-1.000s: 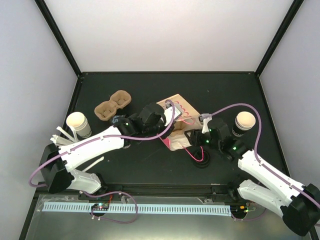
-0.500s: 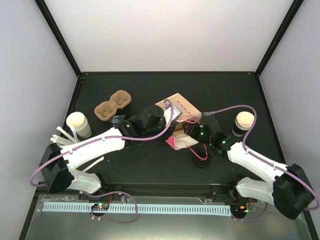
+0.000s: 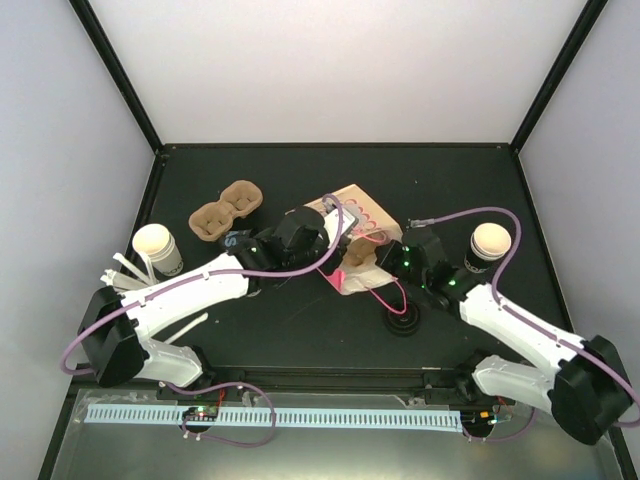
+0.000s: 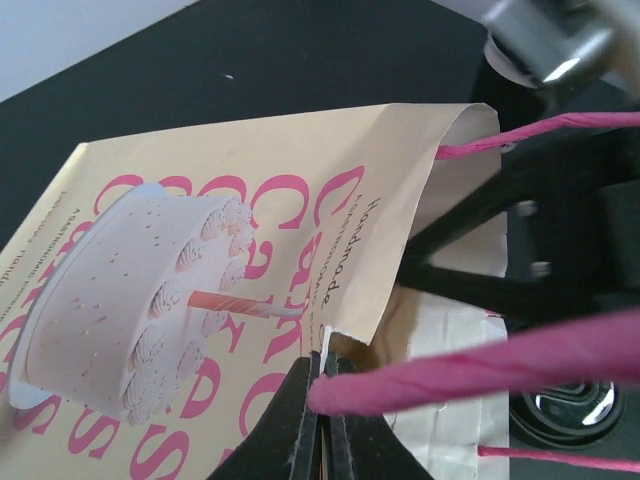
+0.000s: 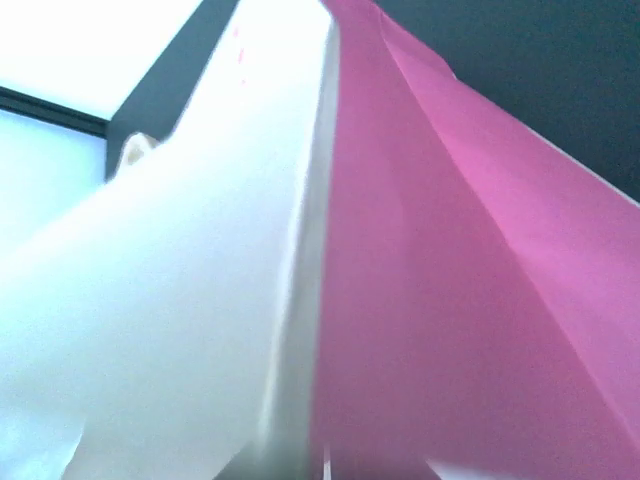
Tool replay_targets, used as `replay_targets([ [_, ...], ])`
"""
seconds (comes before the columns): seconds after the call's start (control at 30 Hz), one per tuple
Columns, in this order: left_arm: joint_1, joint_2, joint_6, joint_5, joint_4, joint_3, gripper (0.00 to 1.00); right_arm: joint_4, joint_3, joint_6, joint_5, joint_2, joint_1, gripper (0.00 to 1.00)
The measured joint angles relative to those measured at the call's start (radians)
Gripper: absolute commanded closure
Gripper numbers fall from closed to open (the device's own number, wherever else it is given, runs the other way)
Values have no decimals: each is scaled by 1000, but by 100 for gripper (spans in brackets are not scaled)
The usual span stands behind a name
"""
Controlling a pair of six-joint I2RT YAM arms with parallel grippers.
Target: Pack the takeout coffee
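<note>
My right gripper is to release the brown pulp tray, setting it free on the dark table [image 3: 342, 303], beside the round black object.
Two takeout coffee cups with cream tops stand apart, one at the far left [image 3: 154, 243] and one at the right [image 3: 490, 242]. The brown pulp two-cup tray [image 3: 227, 210] lies empty at the back left. Between the arms lies a tan paper bag [image 3: 357, 214] with pink handles and a cake print [image 4: 130, 290]. My left gripper [image 3: 338, 250] [image 4: 328, 375] is shut on the bag's rim beside a pink handle [image 4: 470, 365]. My right gripper [image 3: 383, 263] is shut on another brown pulp tray inside the bag's mouth. The bag's white and pink paper [image 5: 450, 300] fills the right wrist view.
A round black object [image 3: 403, 322] sits on the dark table in front of the bag, with a pink handle loop over it. White stirrer sticks [image 3: 125, 270] lie by the left cup. Black frame posts and pale walls bound the table.
My right gripper has moved left to the bag's mouth and shut on the pulp tray inside it. The left gripper keeps its hold on the rim, shifted slightly.
</note>
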Motion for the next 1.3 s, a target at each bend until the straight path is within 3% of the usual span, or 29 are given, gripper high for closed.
replay_targets([
  [0.37, 117, 32, -5, -11, -10, 92, 99, -244, 140, -113, 61, -230, 0, 99],
  [0.53, 196, 91, 5, -5, 0, 170, 98, -389, 280, -245, 51, -286, 0, 99],
  [0.87, 321, 233, -4, 106, 28, 339, 98, -547, 563, -515, -167, -329, 0, 99],
  [1.1, 386, 282, -39, 239, 4, 423, 98, -553, 541, -628, -195, -358, 0, 99],
  [1.3, 459, 329, -98, 328, -25, 492, 99, -607, 547, -726, -372, -301, 0, 99],
])
